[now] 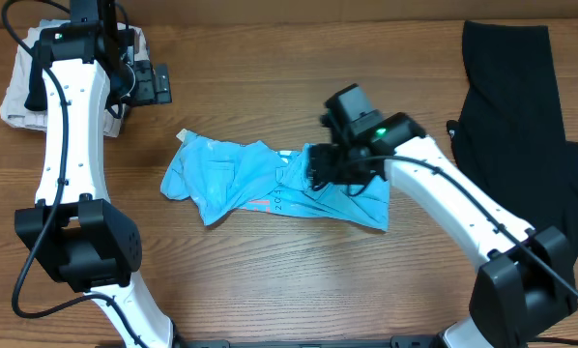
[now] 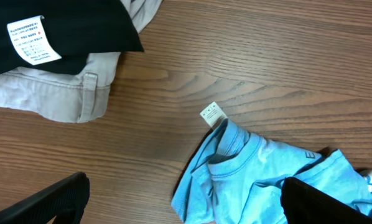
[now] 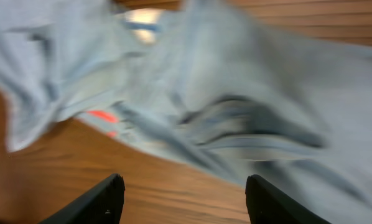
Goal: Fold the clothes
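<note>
The robot's left gripper should next move to the light blue T-shirt's collar (image 1: 183,170) (image 2: 214,172), near the white tag, and grab it there.
The light blue T-shirt (image 1: 270,184) lies crumpled in the middle of the table, collar and white tag (image 2: 213,114) toward the left. My right gripper (image 1: 320,170) hovers over its right half. Its fingers stand open over bare wood at the shirt's (image 3: 204,93) edge, with nothing between them (image 3: 185,202). The left gripper (image 1: 156,83) hangs at the back left, away from the shirt, open and empty (image 2: 186,211). The shirt's collar (image 2: 254,174) shows between and beyond its fingertips (image 2: 55,202). A long black garment (image 1: 521,126) lies flat at the far right.
A pile of beige and white clothes (image 1: 23,87) sits at the back left corner. In the left wrist view it shows as beige fabric (image 2: 49,93) under a black piece with a white label (image 2: 30,40). Bare wood (image 1: 270,280) runs along the front.
</note>
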Available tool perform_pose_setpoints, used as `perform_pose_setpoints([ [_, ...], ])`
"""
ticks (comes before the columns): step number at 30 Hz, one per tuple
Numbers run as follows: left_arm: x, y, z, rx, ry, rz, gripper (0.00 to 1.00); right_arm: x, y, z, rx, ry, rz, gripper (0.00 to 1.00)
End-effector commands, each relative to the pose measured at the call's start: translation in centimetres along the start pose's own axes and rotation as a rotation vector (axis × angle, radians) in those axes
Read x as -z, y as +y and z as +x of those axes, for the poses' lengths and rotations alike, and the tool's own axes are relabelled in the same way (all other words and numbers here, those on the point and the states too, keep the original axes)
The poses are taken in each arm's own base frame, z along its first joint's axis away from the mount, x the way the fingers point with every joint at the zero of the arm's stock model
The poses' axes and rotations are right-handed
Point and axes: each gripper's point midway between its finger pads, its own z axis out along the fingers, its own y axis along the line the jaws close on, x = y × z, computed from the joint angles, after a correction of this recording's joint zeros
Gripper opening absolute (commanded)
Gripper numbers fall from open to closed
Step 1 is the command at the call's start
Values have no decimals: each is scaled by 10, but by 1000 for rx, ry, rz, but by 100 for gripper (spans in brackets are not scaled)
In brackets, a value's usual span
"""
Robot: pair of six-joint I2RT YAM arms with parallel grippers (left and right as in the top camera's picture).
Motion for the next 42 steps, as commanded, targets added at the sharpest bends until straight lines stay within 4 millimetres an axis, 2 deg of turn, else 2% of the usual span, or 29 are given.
perform_pose_setpoints([
  [1, 2, -2, 3, 13, -5, 21, 100, -3, -30, 2, 74, -14, 96, 66],
  [6, -12, -2, 11, 13, 23, 19, 100, -27, -45, 11, 85, -5, 118, 64],
  [17, -27, -1, 17, 13, 36, 18, 100, -52, -53, 15, 80, 17, 125, 56],
  [20, -27, -1, 15, 12, 27, 18, 100, -59, -53, 11, 78, 11, 124, 45],
  [23, -27, -1, 13, 12, 19, 19, 100, -58, -51, 8, 76, -2, 119, 27],
  [27, -27, -1, 11, 13, 13, 19, 100, -50, -47, 3, 75, -12, 114, 16],
  [30, -27, -1, 11, 13, 11, 19, 100, -31, -30, -7, 87, -35, 72, 11],
  [34, -27, -1, 11, 13, 10, 19, 100, -14, 15, -9, 140, -42, -77, 8],
  [37, -27, -1, 11, 13, 10, 19, 100, -16, 43, 6, 191, -7, -145, 8],
  [38, -27, -1, 10, 13, 8, 19, 100, -19, 62, 21, 236, 26, -174, 9],
  [40, -27, -1, 10, 13, 6, 20, 100, -23, 78, 36, 273, 53, -185, 10],
  [41, -27, -1, 10, 13, 6, 20, 100, -25, 86, 43, 284, 64, -188, 14],
  [42, -27, -1, 10, 14, 7, 20, 100, -27, 94, 51, 302, 77, -193, 24],
])
